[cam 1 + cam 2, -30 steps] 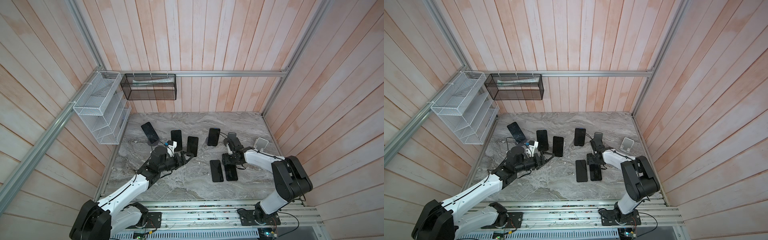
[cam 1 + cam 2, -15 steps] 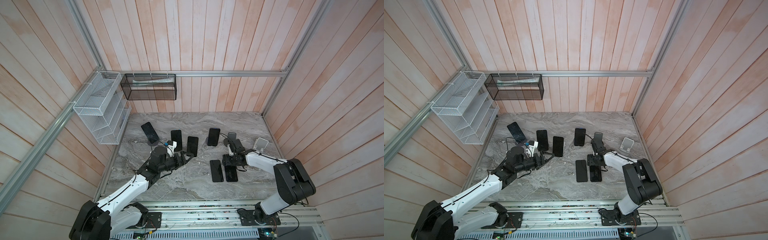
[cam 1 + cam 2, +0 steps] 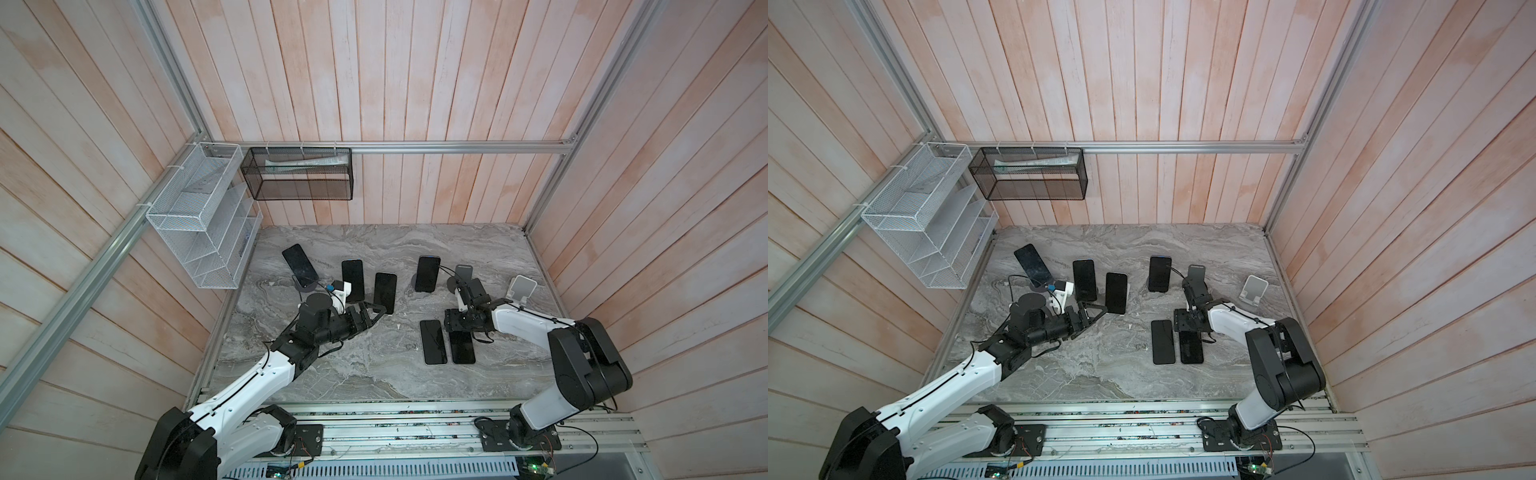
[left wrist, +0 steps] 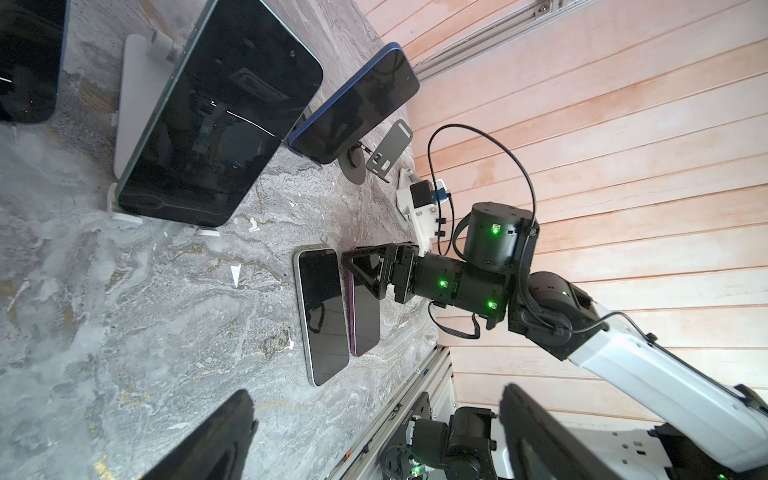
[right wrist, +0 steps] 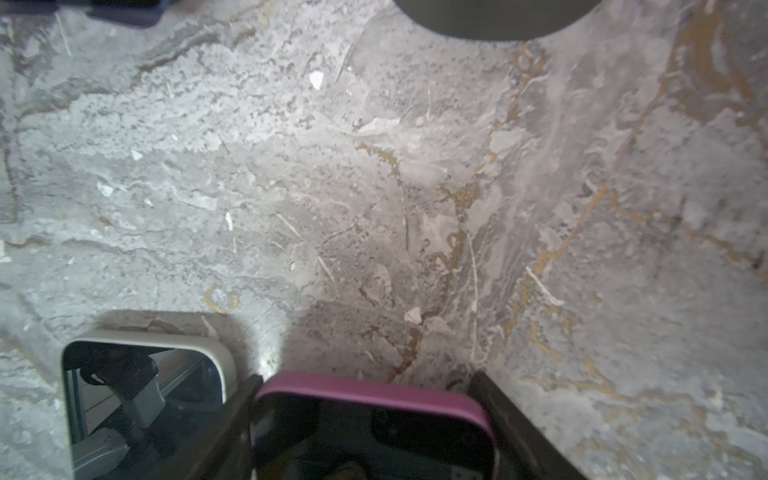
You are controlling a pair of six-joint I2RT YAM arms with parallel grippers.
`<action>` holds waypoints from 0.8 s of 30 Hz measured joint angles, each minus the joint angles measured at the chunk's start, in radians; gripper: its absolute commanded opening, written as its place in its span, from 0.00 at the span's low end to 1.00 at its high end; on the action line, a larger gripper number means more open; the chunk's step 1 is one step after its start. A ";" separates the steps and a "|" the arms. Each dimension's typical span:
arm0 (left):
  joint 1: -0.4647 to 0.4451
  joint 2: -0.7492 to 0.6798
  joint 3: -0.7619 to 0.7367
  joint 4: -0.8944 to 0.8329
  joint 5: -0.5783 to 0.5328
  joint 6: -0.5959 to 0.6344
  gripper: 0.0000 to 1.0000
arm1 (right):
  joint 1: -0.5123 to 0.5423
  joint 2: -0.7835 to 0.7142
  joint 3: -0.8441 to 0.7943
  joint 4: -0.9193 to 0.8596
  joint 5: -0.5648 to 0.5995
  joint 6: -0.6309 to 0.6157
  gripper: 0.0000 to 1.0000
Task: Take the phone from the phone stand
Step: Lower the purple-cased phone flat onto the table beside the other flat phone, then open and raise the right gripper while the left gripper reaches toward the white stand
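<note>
The upper end of the phone (image 3: 385, 279) (image 4: 260, 41) on the white phone stand is next for my left gripper, which should close on its two side edges.
Several dark phones lean on stands in both top views; the nearest, a phone (image 3: 384, 293) (image 4: 220, 112), is on a white phone stand (image 4: 129, 104). My left gripper (image 3: 376, 312) (image 3: 1098, 311) (image 4: 376, 395) hovers open just in front of its lower end, holding nothing. A purple phone (image 3: 462, 347) (image 5: 370, 428) lies flat on the marble beside a white-edged phone (image 3: 434, 342) (image 5: 145, 399). My right gripper (image 3: 455, 324) (image 4: 361, 270) (image 5: 365, 374) is low over the purple phone's far end, jaws open and close along its two side edges.
Two bare stands, grey (image 3: 464, 274) and white (image 3: 521, 287), are at the back right. A blue phone (image 4: 357, 102) leans on a dark round stand (image 4: 352, 166). Wire racks (image 3: 199, 216) hang on the left wall. The metal rail (image 3: 415, 432) runs along the front.
The right jaws have eased a little wider round the purple phone, and the right elbow has shifted slightly. The left arm has moved slightly, its elbow a little to the left.
</note>
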 measured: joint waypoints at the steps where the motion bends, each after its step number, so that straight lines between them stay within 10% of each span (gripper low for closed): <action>1: 0.000 0.000 0.002 -0.003 0.000 0.000 0.94 | -0.001 -0.001 -0.001 0.001 -0.002 0.000 0.78; 24: 0.000 -0.085 0.192 -0.228 -0.151 0.132 0.94 | -0.001 -0.294 0.134 -0.162 0.151 0.027 0.87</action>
